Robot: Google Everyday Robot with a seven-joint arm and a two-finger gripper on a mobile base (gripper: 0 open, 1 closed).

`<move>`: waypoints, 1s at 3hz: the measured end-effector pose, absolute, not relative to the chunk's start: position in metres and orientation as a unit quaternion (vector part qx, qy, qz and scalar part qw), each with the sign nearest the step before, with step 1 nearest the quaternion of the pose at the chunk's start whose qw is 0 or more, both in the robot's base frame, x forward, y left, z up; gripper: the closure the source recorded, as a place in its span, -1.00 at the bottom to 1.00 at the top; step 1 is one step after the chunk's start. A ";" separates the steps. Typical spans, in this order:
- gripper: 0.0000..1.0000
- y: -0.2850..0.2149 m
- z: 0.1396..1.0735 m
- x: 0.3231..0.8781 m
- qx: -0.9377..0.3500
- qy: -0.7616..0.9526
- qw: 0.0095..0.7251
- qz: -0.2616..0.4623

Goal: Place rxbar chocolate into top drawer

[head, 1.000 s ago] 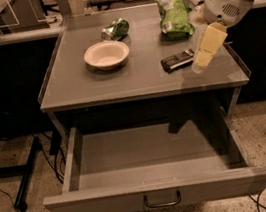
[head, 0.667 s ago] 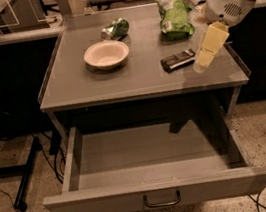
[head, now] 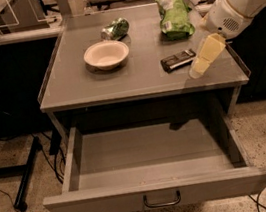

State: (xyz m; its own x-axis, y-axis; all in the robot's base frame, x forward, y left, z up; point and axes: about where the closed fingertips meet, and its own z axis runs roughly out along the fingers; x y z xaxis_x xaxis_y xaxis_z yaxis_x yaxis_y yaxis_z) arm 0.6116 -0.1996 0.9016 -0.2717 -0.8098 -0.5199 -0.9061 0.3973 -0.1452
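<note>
Next, I move my gripper to the middle of the rxbar chocolate [head: 180,59] and close it there, since the bar has to be lifted into the top drawer.
The rxbar chocolate [head: 178,60], a small flat dark wrapper, lies on the grey tabletop [head: 139,81] towards its right side. My gripper [head: 202,63] hangs from the white arm at the right, its pale yellow fingers [head: 206,54] pointing down-left, just right of the bar and close above the table. It holds nothing that I can see. The top drawer [head: 156,167] is pulled fully out below the tabletop, with a metal loop handle [head: 162,200] on its front panel. Its inside looks bare.
A white bowl [head: 106,54] stands at the table's left middle. A crushed green can [head: 115,29] lies behind it. A green chip bag [head: 174,15] lies at the back right. Cables and a black stand leg [head: 28,176] lie on the floor at left.
</note>
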 end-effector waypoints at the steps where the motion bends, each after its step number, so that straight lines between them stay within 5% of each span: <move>1: -1.00 -0.215 0.886 0.646 -0.525 0.790 0.301 0.095; 3: -1.00 -0.220 0.851 0.711 -0.523 0.785 0.311 0.117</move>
